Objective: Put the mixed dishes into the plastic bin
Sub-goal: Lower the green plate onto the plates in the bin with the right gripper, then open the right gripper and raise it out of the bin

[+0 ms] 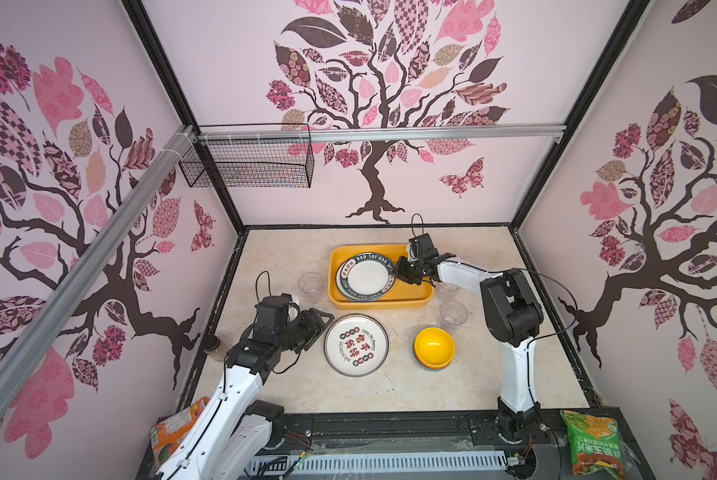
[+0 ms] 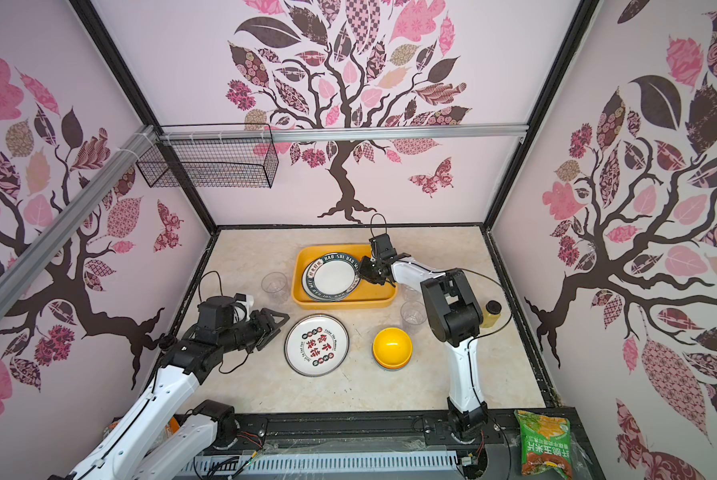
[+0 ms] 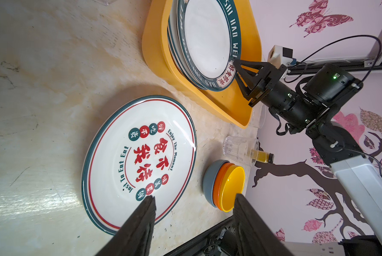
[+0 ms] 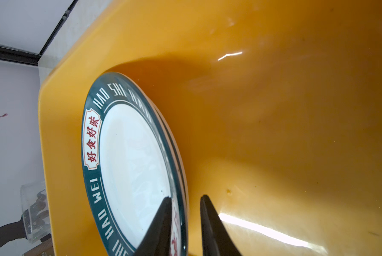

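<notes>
I should next move my left gripper to the table plate's rim (image 1: 325, 353) (image 3: 95, 214), on the side away from the stacked bowls, and close it there.
The yellow-orange plastic bin (image 1: 379, 304) (image 2: 344, 302) (image 4: 274, 110) holds two stacked dark-rimmed plates (image 1: 365, 277) (image 2: 332, 276) (image 4: 130, 159). My right gripper (image 1: 396, 272) (image 2: 361, 270) (image 4: 185, 197) (image 3: 235, 68) is open inside the bin, its fingers astride the top plate's rim with a gap showing. A third plate (image 1: 356, 345) (image 2: 316, 345) (image 3: 139, 159) lies on the table. Just left of it, my left gripper (image 1: 319, 332) (image 2: 275, 330) (image 3: 194, 196) is open and empty. Stacked bowls (image 1: 434, 347) (image 2: 392, 347) (image 3: 225, 184), yellow on top, sit right of that plate. Clear tumblers (image 1: 310, 284) (image 1: 453, 313) (image 2: 413, 313) stand beside the bin.
An amber bottle (image 2: 492, 313) (image 3: 262, 156) stands behind the right arm, and another bottle (image 1: 212, 347) by the left wall. Snack bags (image 1: 593, 444) (image 1: 178, 428) lie at the front corners. A black wire basket (image 1: 248, 162) hangs on the back rail.
</notes>
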Tool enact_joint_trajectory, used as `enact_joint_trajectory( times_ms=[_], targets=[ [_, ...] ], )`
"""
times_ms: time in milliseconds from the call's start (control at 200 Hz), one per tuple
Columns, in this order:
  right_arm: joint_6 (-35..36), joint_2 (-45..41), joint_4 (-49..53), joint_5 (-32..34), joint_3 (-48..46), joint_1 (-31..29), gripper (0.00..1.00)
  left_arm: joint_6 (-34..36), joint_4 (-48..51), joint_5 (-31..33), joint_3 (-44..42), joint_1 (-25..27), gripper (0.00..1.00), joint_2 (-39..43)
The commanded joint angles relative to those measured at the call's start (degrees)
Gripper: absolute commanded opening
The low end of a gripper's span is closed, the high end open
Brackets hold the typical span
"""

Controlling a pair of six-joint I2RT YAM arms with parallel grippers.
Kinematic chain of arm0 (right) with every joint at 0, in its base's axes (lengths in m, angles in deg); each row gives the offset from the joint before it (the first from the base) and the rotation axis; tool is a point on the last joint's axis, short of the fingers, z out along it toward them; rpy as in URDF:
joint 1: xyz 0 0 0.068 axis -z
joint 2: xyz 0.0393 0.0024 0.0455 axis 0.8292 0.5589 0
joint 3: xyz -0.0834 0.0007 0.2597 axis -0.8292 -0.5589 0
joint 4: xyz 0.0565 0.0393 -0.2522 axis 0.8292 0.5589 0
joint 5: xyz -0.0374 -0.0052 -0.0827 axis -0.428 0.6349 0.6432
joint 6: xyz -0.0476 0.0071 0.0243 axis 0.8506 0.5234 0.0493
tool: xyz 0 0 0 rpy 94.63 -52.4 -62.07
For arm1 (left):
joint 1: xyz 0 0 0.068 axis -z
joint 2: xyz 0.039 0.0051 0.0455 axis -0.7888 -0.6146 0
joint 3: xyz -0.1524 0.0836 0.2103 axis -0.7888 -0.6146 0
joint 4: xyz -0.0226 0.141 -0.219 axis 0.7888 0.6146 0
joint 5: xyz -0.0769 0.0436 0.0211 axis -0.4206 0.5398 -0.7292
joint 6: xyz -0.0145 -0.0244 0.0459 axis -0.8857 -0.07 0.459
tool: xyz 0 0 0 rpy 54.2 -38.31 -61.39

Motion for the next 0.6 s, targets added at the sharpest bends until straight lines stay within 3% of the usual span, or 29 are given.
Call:
enact_joint_trajectory(
  times_ms=[0, 320, 595],
  targets=[
    [1.13, 1.76, 1.79, 0.59, 3.25, -0.70, 0.26, 0.72, -0.54, 0.39, -1.54, -0.61, 0.59, -0.31],
    [2.34, 0.19, 3.25, 1.49, 2.87, -1.19, 0.24, 4.12, 2.61, 2.19, -1.37, -1.62, 0.59, -0.77],
    [4.74, -8.93, 4.38, 3.87, -3.41, -1.92, 0.27, 9.48, 9.26, 3.65, 0.56, -1.62, 0.59, -4.40]
  ],
)
